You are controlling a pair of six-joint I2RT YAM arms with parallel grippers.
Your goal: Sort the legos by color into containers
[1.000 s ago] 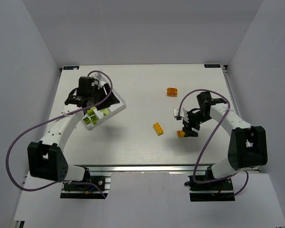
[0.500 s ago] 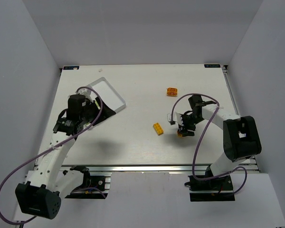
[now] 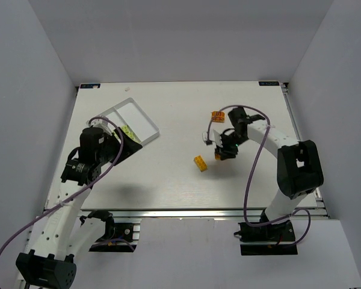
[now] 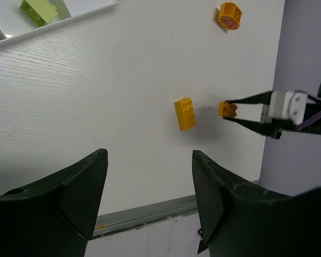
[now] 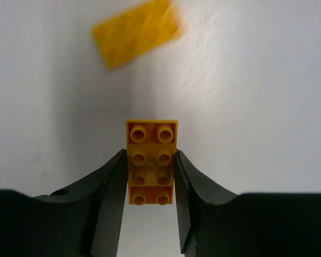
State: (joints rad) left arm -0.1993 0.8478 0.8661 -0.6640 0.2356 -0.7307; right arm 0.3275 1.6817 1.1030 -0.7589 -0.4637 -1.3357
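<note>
Next, my right gripper lets go of the small orange lego in the near end of the white tray's wide empty compartment (image 3: 143, 129).
My right gripper (image 5: 150, 154) is shut on a small orange lego (image 5: 151, 160), pinched by its long sides and held off the table; from above it (image 3: 220, 154) hangs at mid-table. A second orange lego (image 3: 200, 163) lies just left of it, blurred in the right wrist view (image 5: 136, 32). A third orange piece (image 3: 217, 115) lies farther back. The white tray (image 3: 145, 122) sits at the back left with a lime lego (image 4: 38, 10) in a compartment. My left gripper (image 4: 148, 155) is open and empty, raised near the tray's near side (image 3: 125, 143).
The table's metal front rail (image 4: 150, 211) runs below my left fingers. The enclosure's grey walls (image 3: 36, 90) close in the table on the left, back and right. The right arm's cable (image 3: 253, 180) loops over the table's near right.
The right gripper closed on the orange lego and carried it left and toward the back. The left arm drew back from over the tray toward the near left, uncovering the tray.
</note>
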